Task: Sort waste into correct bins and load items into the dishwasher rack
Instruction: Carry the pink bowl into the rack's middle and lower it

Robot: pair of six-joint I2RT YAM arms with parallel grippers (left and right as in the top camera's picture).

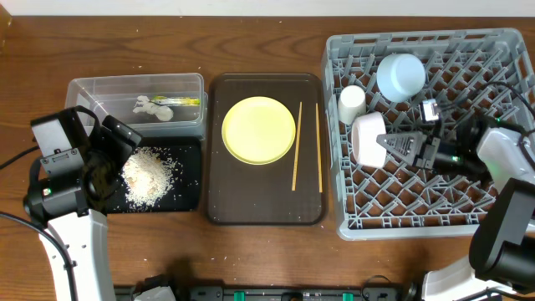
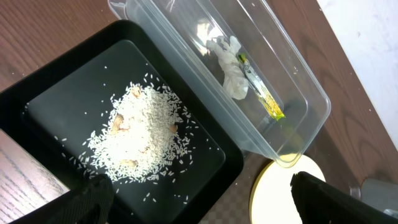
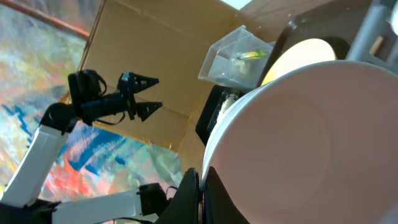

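Note:
The pink bowl will stay in my right gripper until I get to let it go in the grey rack [image 1: 365, 151], just in front of the small white cup.
My left gripper [image 1: 113, 160] [image 2: 208, 200] hangs open over the near end of the black tray [image 1: 188, 196] [image 2: 62, 102], which holds a heap of rice-like crumbs [image 1: 149, 174] [image 2: 140, 134]. The clear tub [image 1: 84, 88] [image 2: 298, 93] behind it contains a crumpled paper scrap [image 1: 150, 107] [image 2: 230, 68] and a yellow-green wrapper [image 1: 185, 102] [image 2: 264, 96]. My right gripper [image 1: 384, 146] [image 3: 202, 180] is shut on the rim of the pink bowl [image 1: 366, 138] [image 3: 298, 137], tipped on edge inside the grey rack [image 1: 418, 226]. A pale blue bowl [image 1: 401, 75] and a small white cup [image 1: 352, 102] also stand in the rack.
A dark brown serving tray [image 1: 226, 205] lies between the bins and the rack. On it are the yellow plate [image 1: 259, 130] [image 2: 277, 193] and two chopsticks [image 1: 296, 146], side by side along its right side. Black gear runs along the table's front edge.

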